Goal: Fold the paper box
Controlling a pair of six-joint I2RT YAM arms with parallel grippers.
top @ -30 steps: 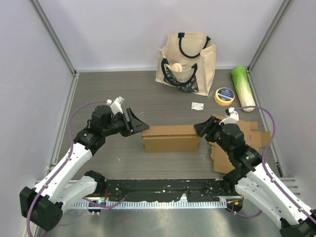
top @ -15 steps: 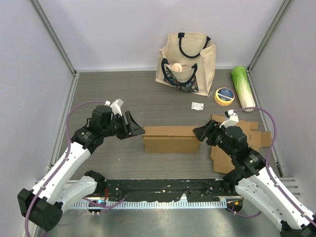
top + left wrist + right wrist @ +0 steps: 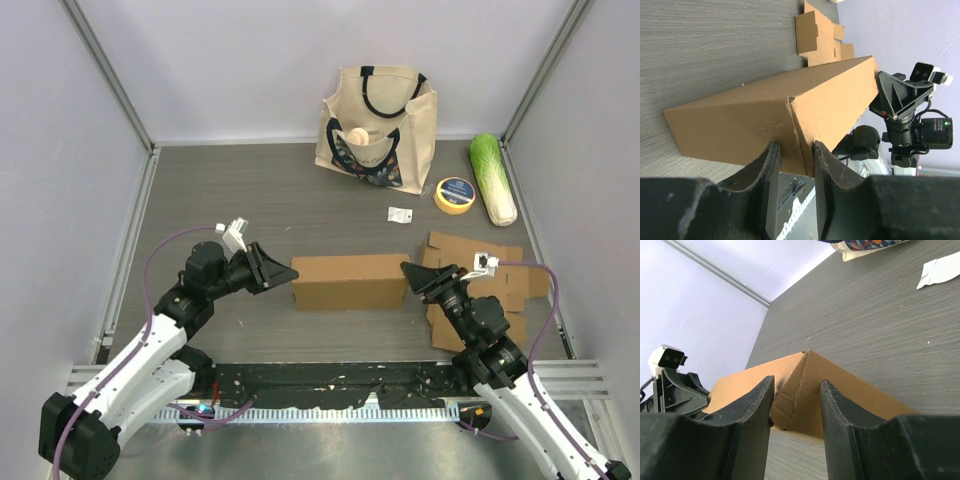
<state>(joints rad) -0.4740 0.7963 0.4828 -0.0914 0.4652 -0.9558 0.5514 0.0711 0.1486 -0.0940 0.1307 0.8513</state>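
Observation:
The paper box will be released flat on the table, with its left edge by the fingertips of my left gripper [image 3: 279, 272]. The box now lies lengthwise between my arms.
The brown paper box [image 3: 350, 282] lies lengthwise on the table between my two arms, its long sides closed up. My left gripper [image 3: 284, 275] is at the box's left end. In the left wrist view the left gripper [image 3: 796, 159] is shut on the box's [image 3: 780, 110] end corner, its fingers either side of it and touching it. My right gripper [image 3: 408, 272] is at the box's right end. In the right wrist view the right gripper [image 3: 796, 390] is shut, the box's [image 3: 810, 390] end corner showing between its fingers.
Flat cardboard blanks [image 3: 505, 283] lie right of the box, under the right arm. A tote bag [image 3: 378, 125] stands at the back. A yellow tape roll [image 3: 455, 195], a green cabbage [image 3: 492, 178] and a small white packet [image 3: 400, 214] lie at the back right.
Both wrists have dropped lower and now point level at the box ends. The left jaws have narrowed. The box has hardly moved.

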